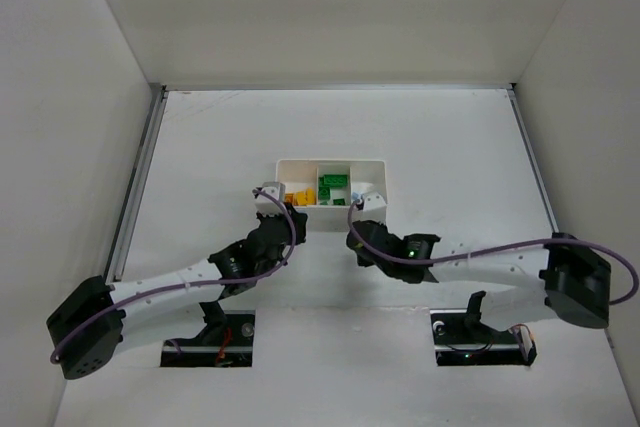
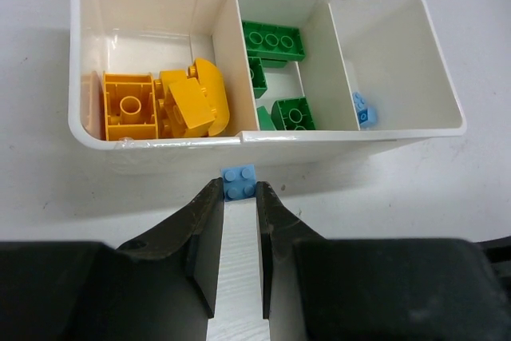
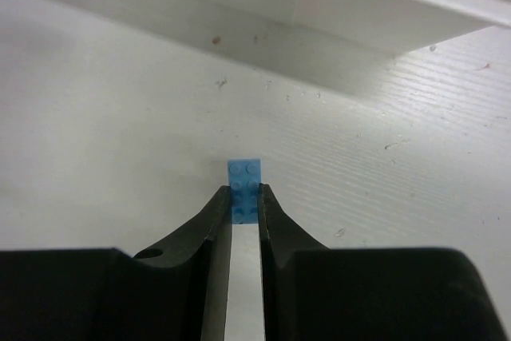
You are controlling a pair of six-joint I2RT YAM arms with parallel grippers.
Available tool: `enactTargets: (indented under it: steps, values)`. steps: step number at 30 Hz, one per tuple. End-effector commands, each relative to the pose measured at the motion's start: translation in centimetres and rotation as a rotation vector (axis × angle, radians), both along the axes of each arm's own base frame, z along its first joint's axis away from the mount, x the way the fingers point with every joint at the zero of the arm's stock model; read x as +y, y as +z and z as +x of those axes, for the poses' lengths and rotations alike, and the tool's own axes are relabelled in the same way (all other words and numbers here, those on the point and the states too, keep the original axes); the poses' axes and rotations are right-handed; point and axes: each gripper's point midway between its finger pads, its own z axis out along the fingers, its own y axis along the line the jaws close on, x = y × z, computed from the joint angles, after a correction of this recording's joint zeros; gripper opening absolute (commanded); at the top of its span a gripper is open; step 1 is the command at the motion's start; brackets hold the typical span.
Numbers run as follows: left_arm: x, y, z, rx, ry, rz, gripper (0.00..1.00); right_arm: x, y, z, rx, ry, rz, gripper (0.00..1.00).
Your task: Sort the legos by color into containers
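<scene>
I need to release the small lego from my left gripper inside the white tray's light blue compartment [image 1: 369, 186] [image 2: 381, 95], next to the compartment for the green legos.
The white tray [image 1: 381, 169] has three compartments. In the left wrist view its near wall [image 2: 335, 149] faces me; yellow-orange legos [image 2: 164, 105] lie in the left compartment, green legos [image 2: 275, 41] in the middle, and a light blue lego [image 2: 363, 109] in the right. My left gripper [image 2: 239, 188] is shut on a small light blue lego [image 2: 239, 180] just in front of that wall. My right gripper [image 3: 243, 196] is shut on a longer light blue lego [image 3: 244, 181] over the table, short of the tray [image 3: 343, 13]. From above, the left gripper [image 1: 272, 195] and right gripper [image 1: 362, 203] sit at the tray's near side.
White enclosure walls stand at the left, right and back of the table. A metal rail [image 1: 135, 197] runs along the left edge. Both arms reach forward and converge in front of the tray; purple cables [image 1: 500, 247] loop along them.
</scene>
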Motion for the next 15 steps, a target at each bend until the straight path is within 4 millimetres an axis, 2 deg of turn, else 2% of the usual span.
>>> enactTargets:
  steps: [1,3,4,8,11,15]
  values:
    - [-0.7,2.5,0.6,-0.045,-0.002,-0.034,0.13,0.6,4.0,0.2,-0.047,0.008,0.094,0.12]
    - [-0.9,2.7,0.5,-0.046,-0.007,-0.036,0.13,0.7,6.1,0.8,-0.082,0.011,0.145,0.12]
    - [-1.0,2.7,0.6,-0.045,-0.010,-0.037,0.13,0.4,7.5,1.9,-0.110,-0.007,0.174,0.12]
    - [-1.6,3.2,0.5,-0.048,-0.022,-0.043,0.13,-0.8,10.8,5.9,-0.185,-0.066,0.232,0.12]
    - [-2.2,3.5,0.3,-0.051,-0.037,-0.048,0.13,-1.4,12.0,9.0,-0.226,-0.101,0.242,0.12]
    - [-3.0,4.1,0.0,-0.058,-0.054,-0.056,0.13,-1.9,12.0,12.9,-0.247,-0.153,0.228,0.14]
